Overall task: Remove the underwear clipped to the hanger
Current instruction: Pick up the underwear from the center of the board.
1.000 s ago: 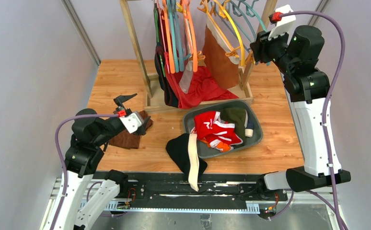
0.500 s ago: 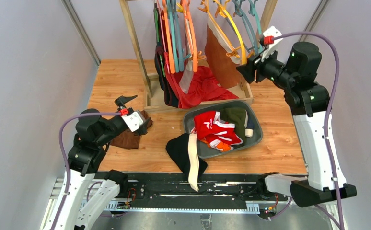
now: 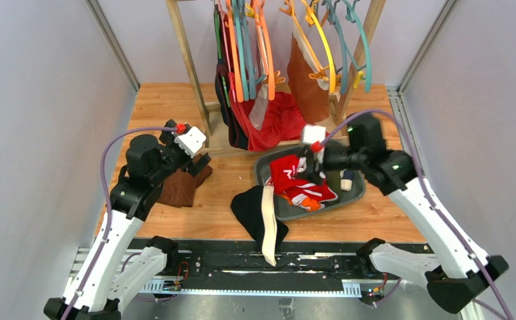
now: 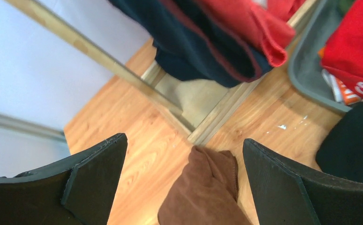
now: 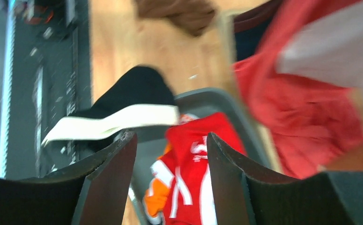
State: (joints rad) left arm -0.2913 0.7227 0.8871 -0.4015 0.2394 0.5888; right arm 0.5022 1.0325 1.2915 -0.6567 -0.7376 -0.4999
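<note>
The black briefs are next for my right gripper, which should go to them and close on their pale band (image 3: 267,231) (image 5: 96,126), near the front edge of the table.
Brown underwear (image 3: 309,77) with a pale waistband hangs clipped to an orange hanger on the wooden rack. A pale beige piece (image 3: 261,107) hangs from an orange hanger (image 3: 265,47). Red briefs with white trim (image 3: 299,181) (image 5: 196,187) lie in the grey basket (image 3: 354,195). Black briefs with a pale band (image 3: 259,215) (image 5: 123,96) drape over its near left rim. My right gripper (image 3: 307,168) (image 5: 171,137) hovers open over the red briefs, holding nothing. My left gripper (image 3: 199,164) (image 4: 183,140) stands wide open above a brown cloth (image 4: 207,187).
A large red cloth (image 3: 282,121) and a dark garment (image 3: 224,107) hang low into the rack's wooden base (image 3: 279,145). A dark green cloth (image 3: 330,163) lies in the basket. The brown cloth (image 3: 179,188) rests on the table left of the basket.
My right arm swung from the rack's upper right down to above the basket, its jaws widening. My left arm sank and shifted towards the rack's base.
</note>
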